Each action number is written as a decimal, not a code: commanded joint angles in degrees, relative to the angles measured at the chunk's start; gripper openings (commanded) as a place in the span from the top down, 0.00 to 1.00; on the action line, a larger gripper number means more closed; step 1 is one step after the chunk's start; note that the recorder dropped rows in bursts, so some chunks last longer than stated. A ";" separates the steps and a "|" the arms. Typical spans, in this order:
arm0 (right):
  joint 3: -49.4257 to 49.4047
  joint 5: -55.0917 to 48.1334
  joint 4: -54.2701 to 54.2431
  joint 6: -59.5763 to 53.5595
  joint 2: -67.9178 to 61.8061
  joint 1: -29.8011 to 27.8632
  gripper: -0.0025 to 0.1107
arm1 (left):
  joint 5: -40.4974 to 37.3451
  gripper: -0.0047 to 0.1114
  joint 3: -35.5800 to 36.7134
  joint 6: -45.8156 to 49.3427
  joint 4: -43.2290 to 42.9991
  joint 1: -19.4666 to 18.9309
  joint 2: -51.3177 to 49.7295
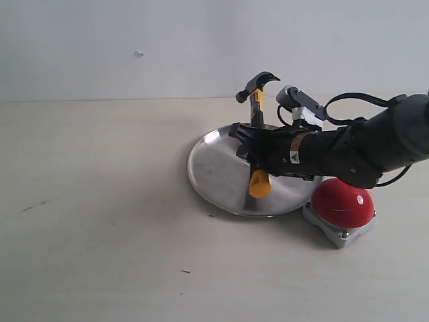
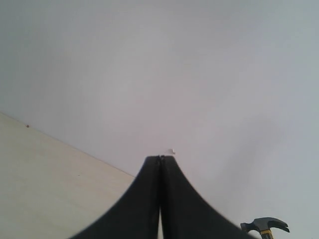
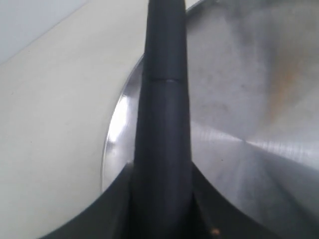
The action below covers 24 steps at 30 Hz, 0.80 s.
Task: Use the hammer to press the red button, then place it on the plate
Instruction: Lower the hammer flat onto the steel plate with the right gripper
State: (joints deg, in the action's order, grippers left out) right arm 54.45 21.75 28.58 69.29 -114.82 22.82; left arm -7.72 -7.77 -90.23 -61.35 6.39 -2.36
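Observation:
Next, my right gripper lets go of the hammer across the middle of the silver plate (image 1: 248, 158) (image 3: 218, 132), with its head over the plate's far rim.
My right gripper (image 1: 251, 149) is shut on the hammer (image 1: 257, 114) and holds it above the silver plate (image 1: 214, 171). The dark claw head points up and back, and the yellow handle end hangs low over the plate's middle. In the right wrist view the black handle (image 3: 164, 114) runs between my fingers (image 3: 107, 211), with the plate (image 3: 249, 99) below. The red button (image 1: 342, 202) sits on its grey base just right of the plate, under my right forearm. My left gripper (image 2: 160, 158) is shut on nothing, aimed at the wall; the hammer head (image 2: 266, 225) shows in its corner.
The pale wooden table (image 1: 100, 221) stretches to the left and front of the plate, with a few small dark specks on it. A plain white wall (image 1: 134, 40) stands behind. The left arm does not show in the exterior view.

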 commanded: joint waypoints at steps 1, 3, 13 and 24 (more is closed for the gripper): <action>3.25 4.24 1.94 0.62 -1.77 -0.17 0.98 | 0.05 0.96 0.16 0.29 0.22 0.04 0.33; 4.00 1.92 1.94 0.62 -2.33 -0.17 0.98 | 0.05 0.96 0.16 0.29 0.22 0.04 0.33; 4.45 -0.92 6.26 4.92 -2.94 -0.17 0.98 | 0.05 0.96 0.16 0.29 0.22 0.04 0.33; 4.45 -1.04 6.28 4.92 -3.26 -0.17 0.98 | 0.05 0.96 0.16 0.29 0.22 0.04 0.33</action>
State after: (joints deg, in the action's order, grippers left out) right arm 57.90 16.96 33.99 75.45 -118.96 22.82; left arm -7.72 -7.77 -90.23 -61.35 6.39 -2.36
